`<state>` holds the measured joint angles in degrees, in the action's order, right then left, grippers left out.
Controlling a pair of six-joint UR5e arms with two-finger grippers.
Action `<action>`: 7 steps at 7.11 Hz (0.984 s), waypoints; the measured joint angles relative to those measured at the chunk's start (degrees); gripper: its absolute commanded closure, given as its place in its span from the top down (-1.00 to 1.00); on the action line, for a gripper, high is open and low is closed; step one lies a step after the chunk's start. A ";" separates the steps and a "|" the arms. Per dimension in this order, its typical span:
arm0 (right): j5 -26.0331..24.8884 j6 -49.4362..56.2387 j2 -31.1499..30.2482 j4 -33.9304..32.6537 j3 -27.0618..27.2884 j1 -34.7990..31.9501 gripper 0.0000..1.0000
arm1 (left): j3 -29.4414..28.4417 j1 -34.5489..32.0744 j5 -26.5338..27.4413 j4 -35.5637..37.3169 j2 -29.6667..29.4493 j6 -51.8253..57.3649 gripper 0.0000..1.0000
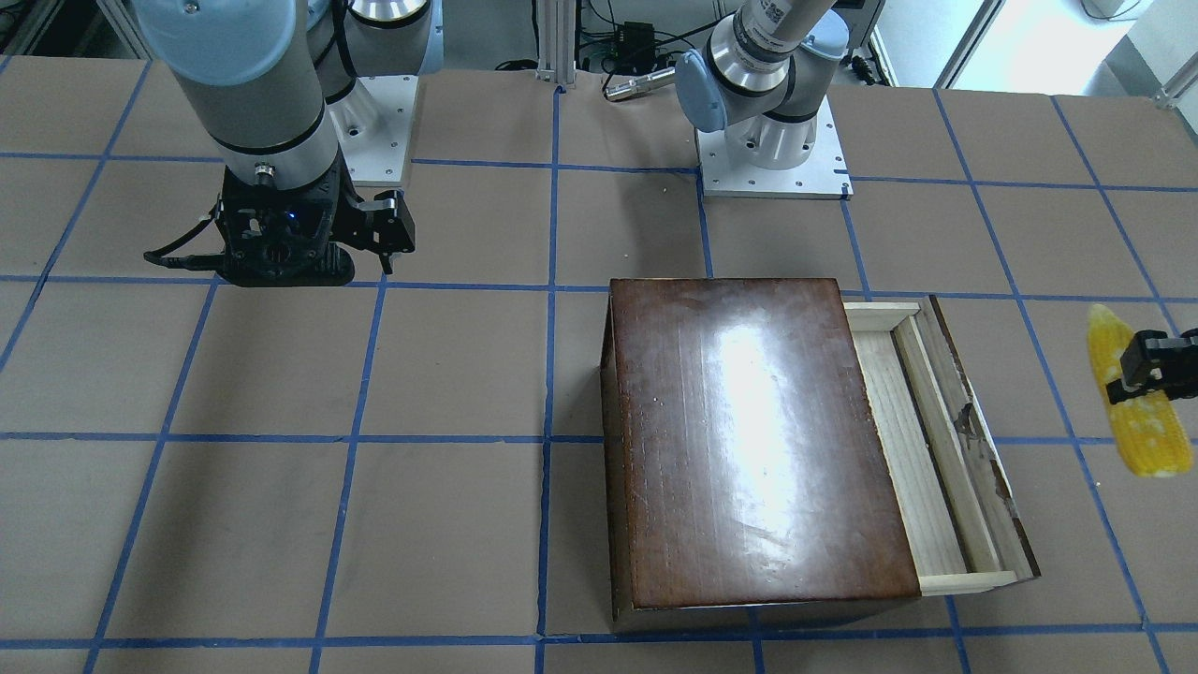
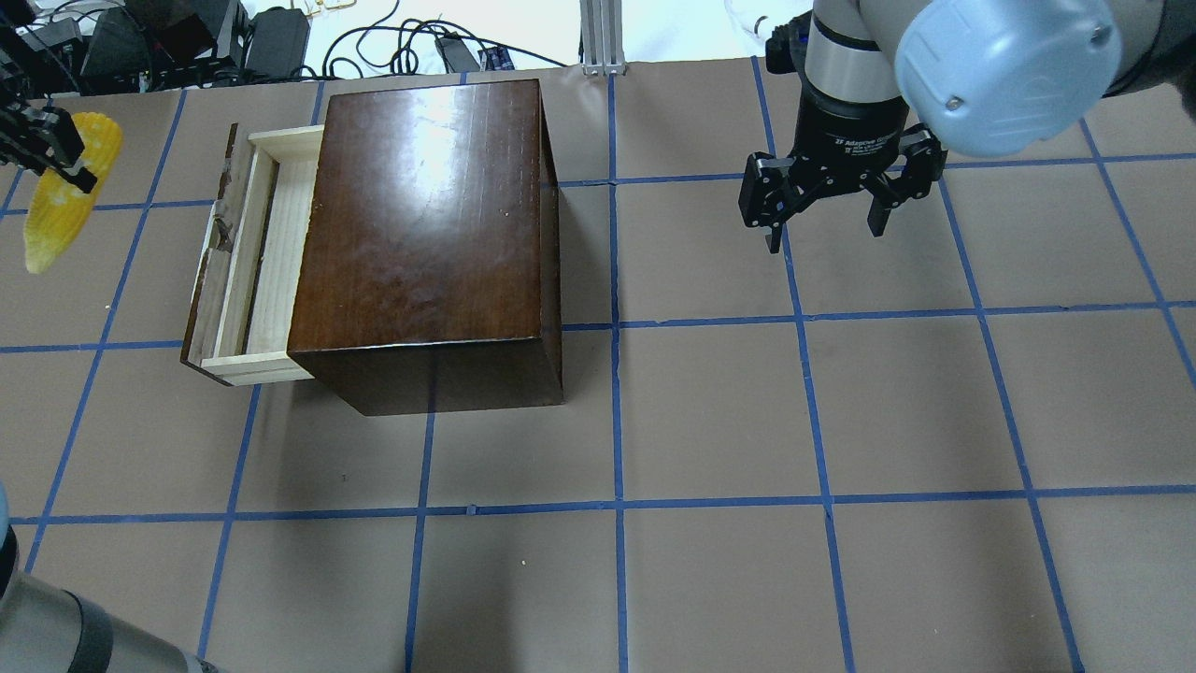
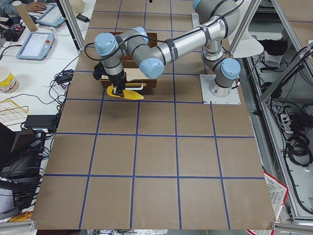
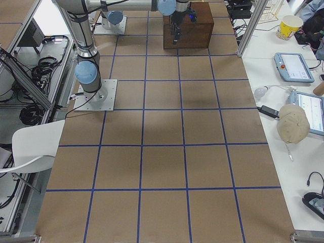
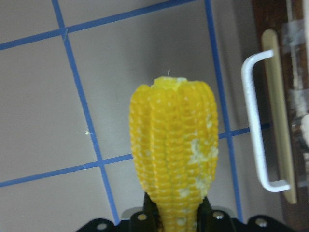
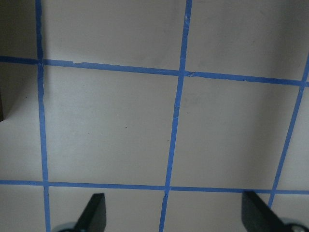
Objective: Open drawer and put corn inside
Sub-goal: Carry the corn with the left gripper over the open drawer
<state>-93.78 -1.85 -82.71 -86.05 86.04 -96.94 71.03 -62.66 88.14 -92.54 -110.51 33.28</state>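
Observation:
The robot's left gripper will release the yellow corn on the drawer's pale wood bottom (image 1: 912,453), between the front of the drawer and the dark-brown box.
The drawer (image 2: 245,254) of pale wood with a chipped dark front stands pulled partly out of the glossy dark-brown box (image 2: 425,234); it also shows in the front-facing view (image 1: 936,440), with nothing in the part that shows. My left gripper (image 2: 45,150) is shut on the yellow corn (image 2: 65,187) and holds it above the table, beyond the drawer's front. The corn fills the left wrist view (image 5: 174,150), with the drawer's white handle (image 5: 256,121) to its right. My right gripper (image 2: 827,210) is open and empty, well right of the box.
The table is brown paper with a blue tape grid (image 2: 617,327). Cables and boxes (image 2: 280,37) lie beyond the far edge. The arm bases (image 1: 772,140) stand at the robot's side of the table.

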 measured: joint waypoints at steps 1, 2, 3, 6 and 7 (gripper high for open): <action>0.00 0.00 0.00 0.00 0.00 0.00 1.00 | 0.29 -2.44 -1.48 -0.72 0.26 -5.33 -1.00; 0.00 0.00 0.00 0.00 0.00 0.00 1.00 | 1.08 -4.89 -3.07 -0.89 0.05 -9.39 -1.00; 0.00 0.00 0.00 0.00 0.00 0.00 1.00 | 2.28 -6.64 -4.23 -0.58 -0.38 -11.43 -1.00; 0.00 0.00 0.00 0.00 0.00 0.00 1.00 | 6.22 -7.96 -5.34 1.87 -2.02 -12.74 -1.00; 0.00 0.00 0.00 0.00 -0.02 0.00 1.00 | 7.22 -7.98 -6.01 3.94 -3.01 -12.80 -1.00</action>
<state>-93.78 -1.85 -82.71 -86.05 86.03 -96.94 78.26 -70.64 82.13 -88.60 -113.52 20.48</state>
